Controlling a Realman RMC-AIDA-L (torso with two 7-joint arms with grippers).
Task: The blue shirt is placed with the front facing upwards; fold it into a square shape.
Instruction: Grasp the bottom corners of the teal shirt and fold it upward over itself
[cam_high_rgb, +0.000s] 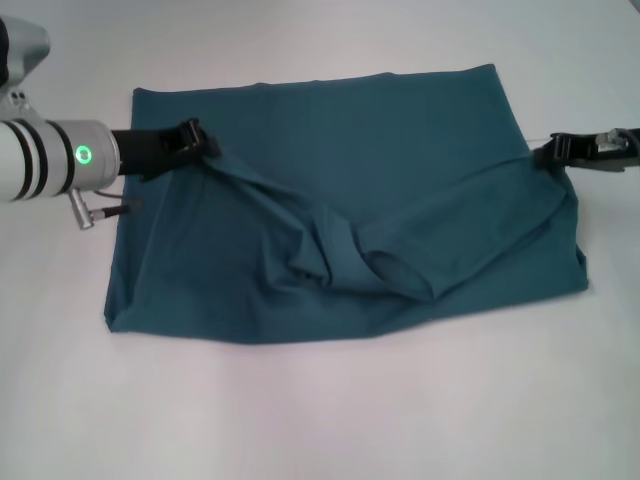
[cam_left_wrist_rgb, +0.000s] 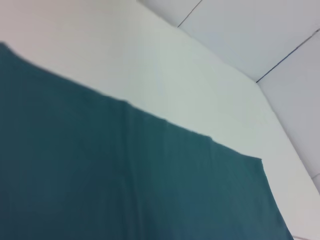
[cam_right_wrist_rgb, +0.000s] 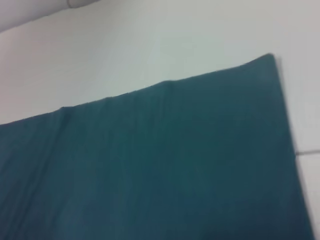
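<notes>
Next, my right gripper releases its pinch of blue shirt, now at the shirt's edge, on the flat cloth (cam_high_rgb: 512, 146) (cam_right_wrist_rgb: 276, 161) next to the thin seam of the table.
The blue shirt (cam_high_rgb: 380, 130) lies across the white table (cam_high_rgb: 320, 420) as a wide teal rectangle, with no lettering showing. My left gripper (cam_high_rgb: 196, 140) is at the shirt's left edge, shut on a lifted pinch of cloth. At the right edge my right gripper (cam_high_rgb: 549, 152) is shut on another pinch. A slack band of fabric sags between the two grippers, and its rounded collar fold (cam_high_rgb: 400, 272) rests on the shirt's middle. Both wrist views show only flat shirt cloth (cam_left_wrist_rgb: 125, 175) (cam_right_wrist_rgb: 175, 160) and table, with no fingers in them.
White table surface runs around the shirt on every side, widest along the near edge. Pale panels with dark seams (cam_left_wrist_rgb: 280, 40) lie beyond the table's far edge in the left wrist view. A grey strip (cam_right_wrist_rgb: 30, 10) borders the table in the right wrist view.
</notes>
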